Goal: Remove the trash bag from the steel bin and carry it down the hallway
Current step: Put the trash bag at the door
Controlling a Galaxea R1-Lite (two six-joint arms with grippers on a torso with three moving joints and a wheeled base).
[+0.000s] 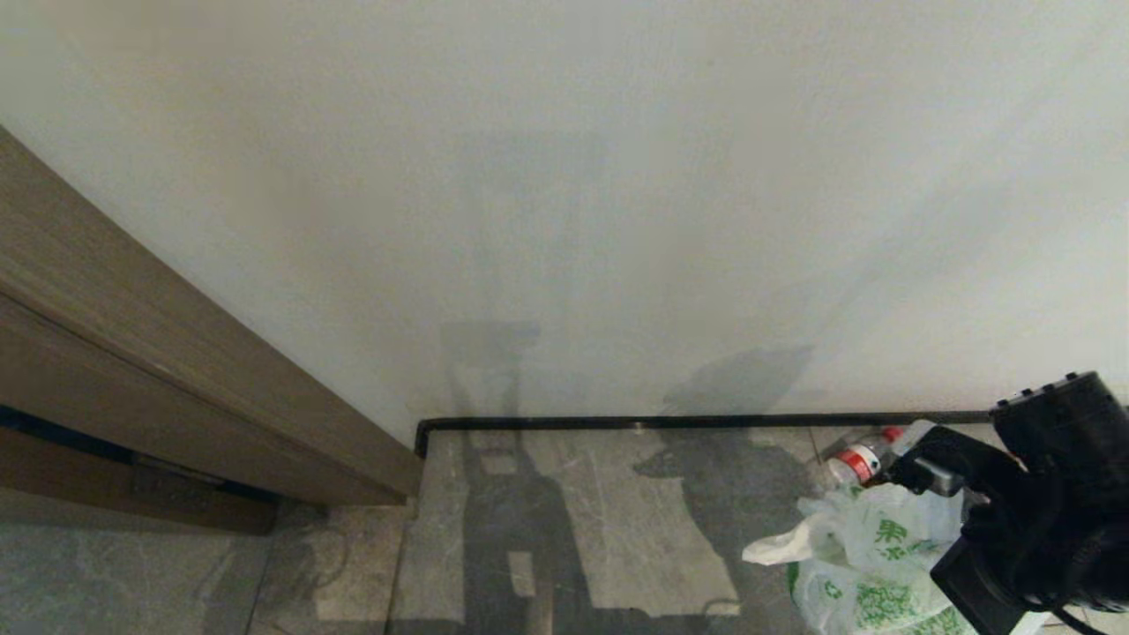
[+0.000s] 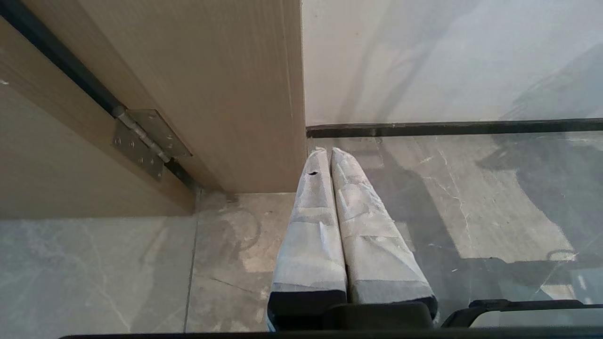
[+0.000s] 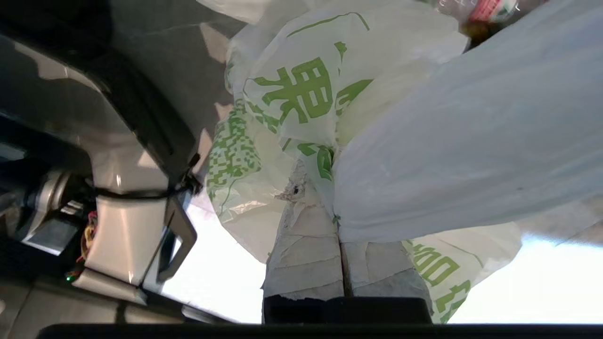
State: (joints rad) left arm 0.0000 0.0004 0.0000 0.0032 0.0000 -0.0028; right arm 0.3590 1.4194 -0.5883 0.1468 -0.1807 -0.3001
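Observation:
I should use my right gripper to set the trash bag down on the pale lit patch of floor (image 1: 643, 508) that is near the black skirting.
The trash bag (image 1: 873, 564), thin white plastic with green print and a QR-like square, hangs at the lower right of the head view, just above the hallway floor (image 1: 617, 529). My right gripper (image 1: 908, 472) reaches in from the right and is shut on the bag's gathered top. In the right wrist view the taped fingers (image 3: 306, 245) pinch the plastic, and the bag (image 3: 301, 94) bulges beyond my right gripper (image 3: 325, 197). My left gripper (image 2: 330, 153) hangs shut and empty over the grey tiles beside the door frame. The steel bin is out of view.
A white wall (image 1: 617, 220) with black skirting (image 1: 706, 422) stands close ahead. A brown door frame (image 1: 176, 370) runs along the left. A plastic bottle (image 1: 860, 459) with a red label lies by the skirting behind the bag. Parts of my own base (image 3: 122, 212) show beside the bag.

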